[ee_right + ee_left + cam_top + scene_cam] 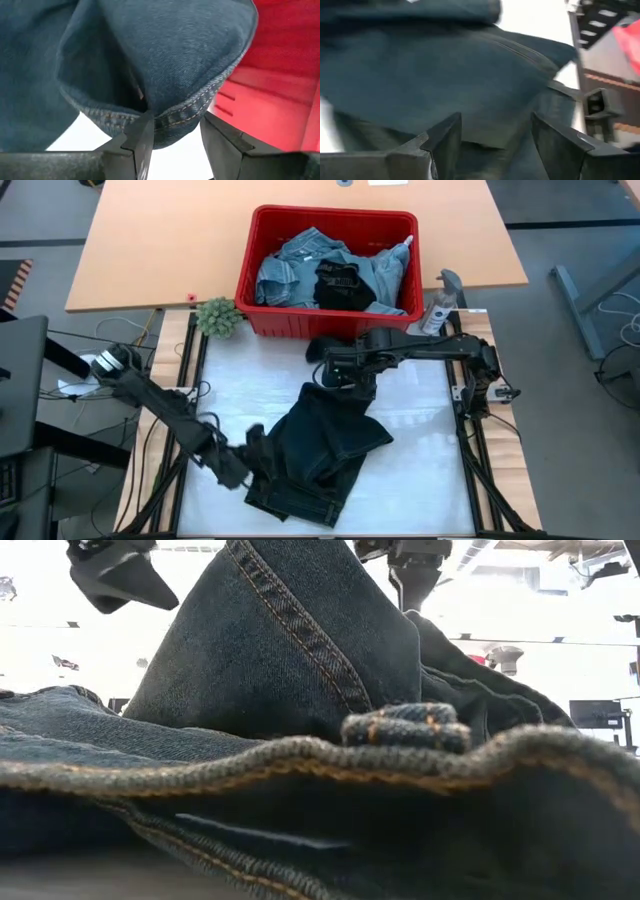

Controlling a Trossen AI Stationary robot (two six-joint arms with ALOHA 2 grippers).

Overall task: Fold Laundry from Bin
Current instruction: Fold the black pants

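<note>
The dark blue jeans have the waistband's near corner [253, 499] on my left gripper's own side. Next, my left gripper will go there and close on it.
Dark blue jeans [320, 445] lie crumpled on the white table top, and fill the low view [280, 670]. More of the laundry, light denim [290, 270] and a black piece [345, 285], lies in the red bin [330, 215] at the far edge. My right gripper [345, 380] hangs open over the jeans' far end, pointing steeply down. In the right wrist view a hemmed edge of the jeans [175, 120] sits between its parted fingers. My left gripper [250, 465] is open at the jeans' near left side, the cloth [445, 85] just ahead of its fingers. My right gripper [175, 122] comes from above with its fingers apart on either side of the jeans' stitched hem [185, 112]. The hem lies close against one fingertip [145, 125]; whether it touches I cannot tell. My left gripper [495, 120] shows no contact with the jeans.
A small green plant [218, 317] stands at the bin's left corner and a spray bottle [437, 310] at its right. Behind the bin lies a wooden table [150, 250]. Bare white table top [420, 450] lies to the right of the jeans.
</note>
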